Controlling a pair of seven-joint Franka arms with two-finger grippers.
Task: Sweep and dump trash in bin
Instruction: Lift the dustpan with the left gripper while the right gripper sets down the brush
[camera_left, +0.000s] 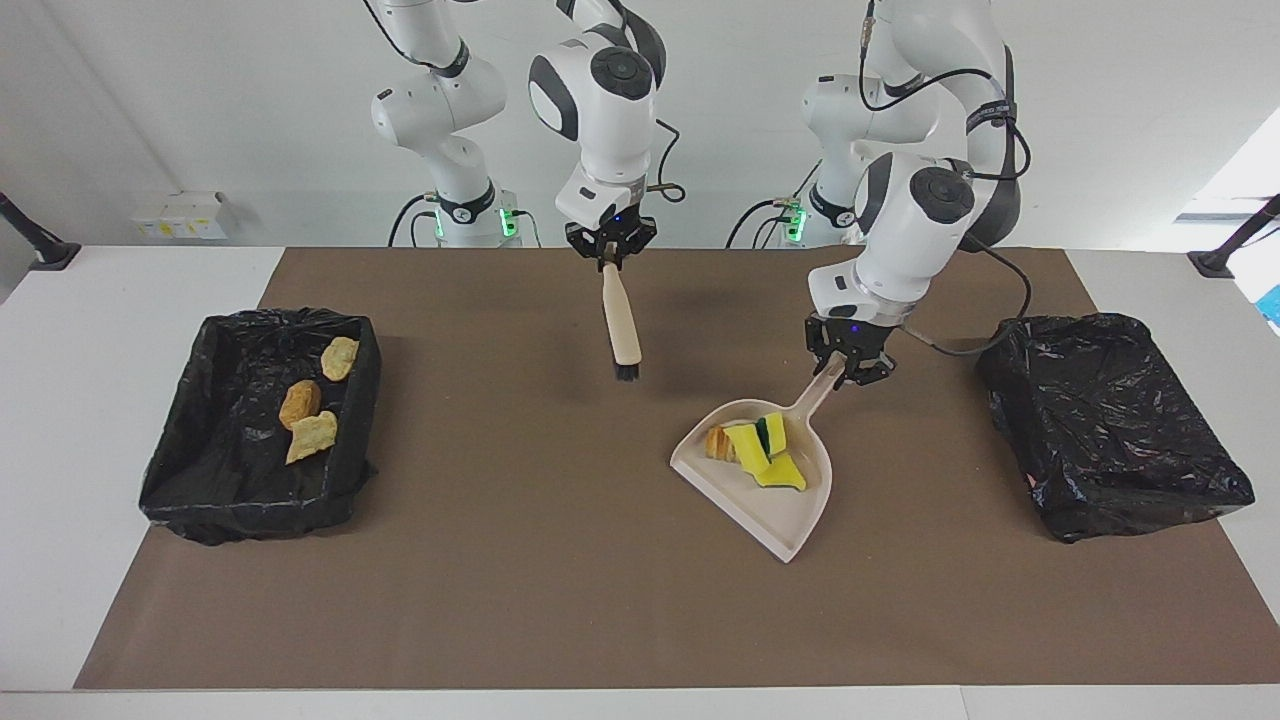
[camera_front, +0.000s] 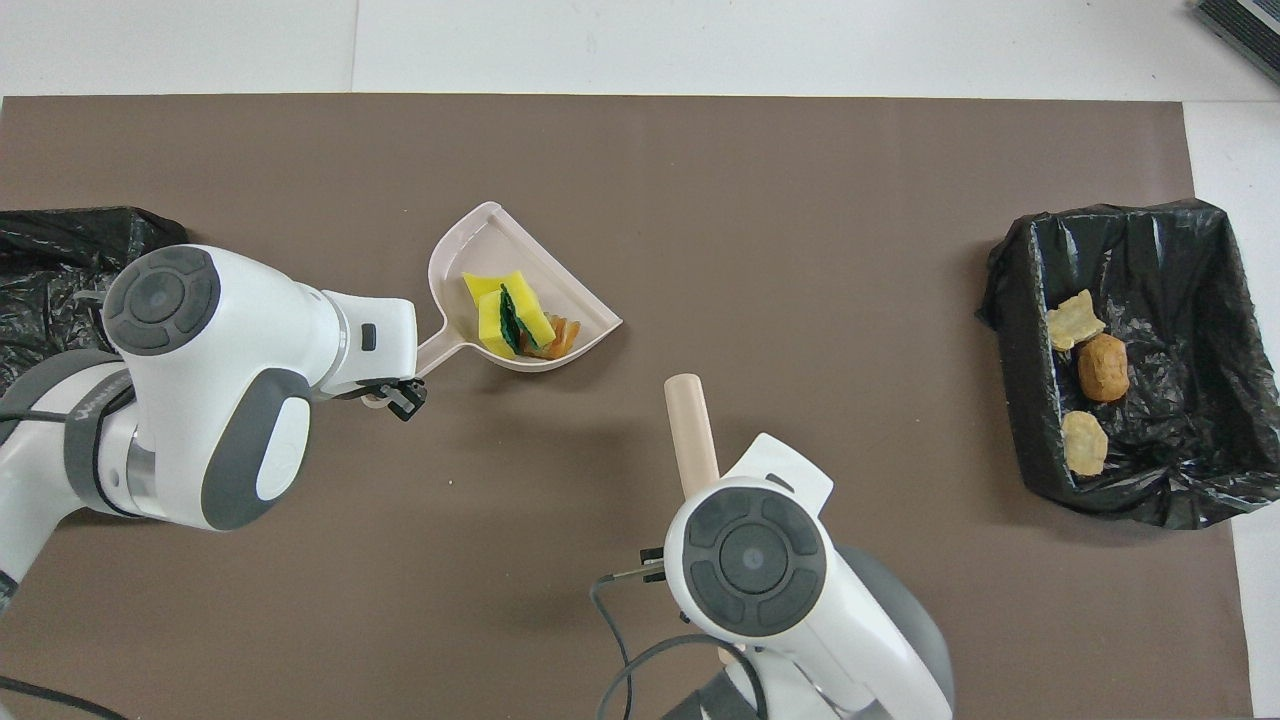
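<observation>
I need to open my left gripper, which holds the dustpan near the loose end of its handle, and grab the handle closer to the scraps (camera_front: 440, 349) before I lift the dustpan.
My left gripper (camera_left: 848, 368) (camera_front: 395, 395) is shut on the handle of a beige dustpan (camera_left: 790, 520) (camera_front: 470, 225) over the middle of the mat, handle end raised. In the pan lie three yellow sponge pieces (camera_left: 757, 445) (camera_front: 505, 315), some green-backed, and one tan chunk (camera_left: 718, 443) (camera_front: 562, 337). My right gripper (camera_left: 608, 258) is shut on the handle of a beige brush (camera_left: 622, 325) (camera_front: 692, 435). The brush hangs bristles down above the mat, apart from the pan. Three tan chunks (camera_left: 300, 403) (camera_front: 1103, 367) lie in the black-lined bin (camera_left: 200, 470) (camera_front: 1180, 240) at the right arm's end.
A second black-lined bin (camera_left: 1110, 420) (camera_front: 60, 250) stands at the left arm's end of the table, beside the left arm, with no scraps showing in it. A brown mat (camera_left: 560, 560) (camera_front: 800, 200) covers the table between the bins.
</observation>
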